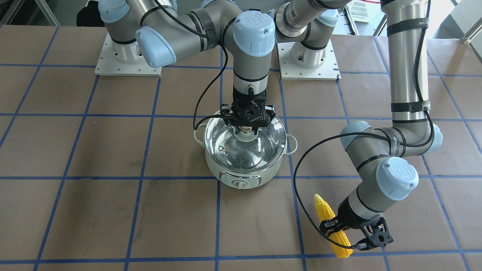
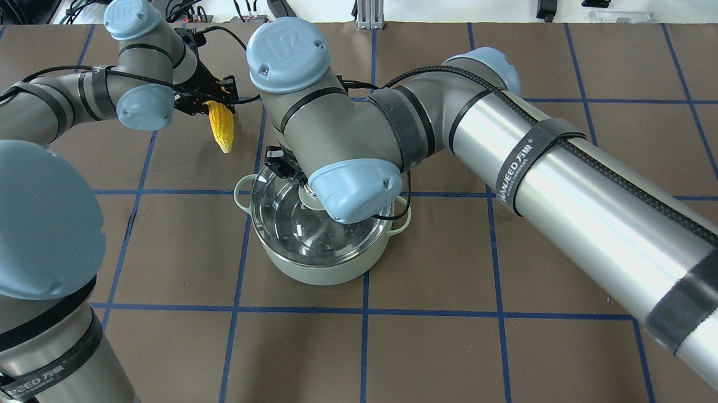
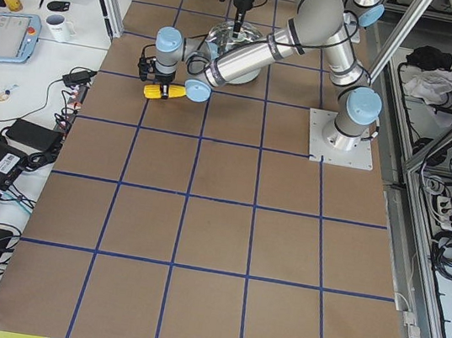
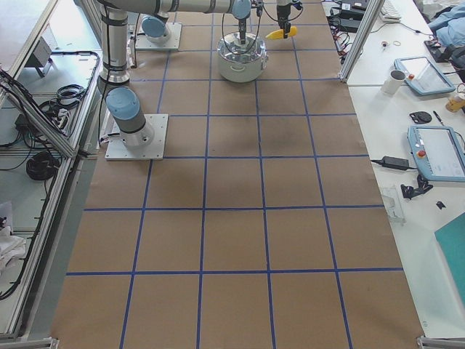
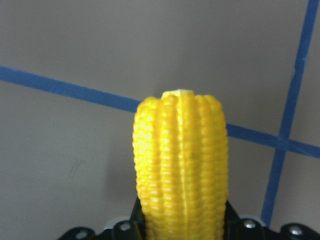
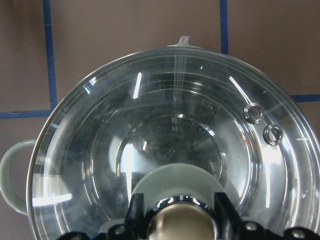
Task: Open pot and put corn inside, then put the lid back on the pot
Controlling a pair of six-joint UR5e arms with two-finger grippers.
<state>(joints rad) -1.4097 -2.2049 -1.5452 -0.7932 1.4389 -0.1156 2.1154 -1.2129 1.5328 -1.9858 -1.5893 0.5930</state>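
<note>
The yellow corn, now low over the table beside the pot, will be let go by my left gripper in the middle of the pale green pot (image 1: 246, 146), with one end toward the dial.
The pale green pot (image 1: 241, 178) stands mid-table with its dial facing the front view. The clear glass lid (image 1: 226, 145) covers it; I cannot tell whether it rests on the rim or hangs just above. My right gripper (image 1: 246, 130) comes straight down and is shut on the lid's beige knob (image 6: 180, 226). The lid (image 6: 175, 130) fills the right wrist view. My left gripper (image 1: 340, 237) is shut on the yellow corn (image 1: 327, 214), low over the table beside the pot. The corn also shows in the overhead view (image 2: 222, 130) and the left wrist view (image 5: 180, 165).
The table is brown paper with a blue tape grid (image 1: 150, 113). Two white base plates (image 1: 128, 60) sit at the robot's side. The pot's loop handles (image 1: 292, 145) stick out to both sides. The right arm's wrist (image 2: 353, 189) hangs over the pot.
</note>
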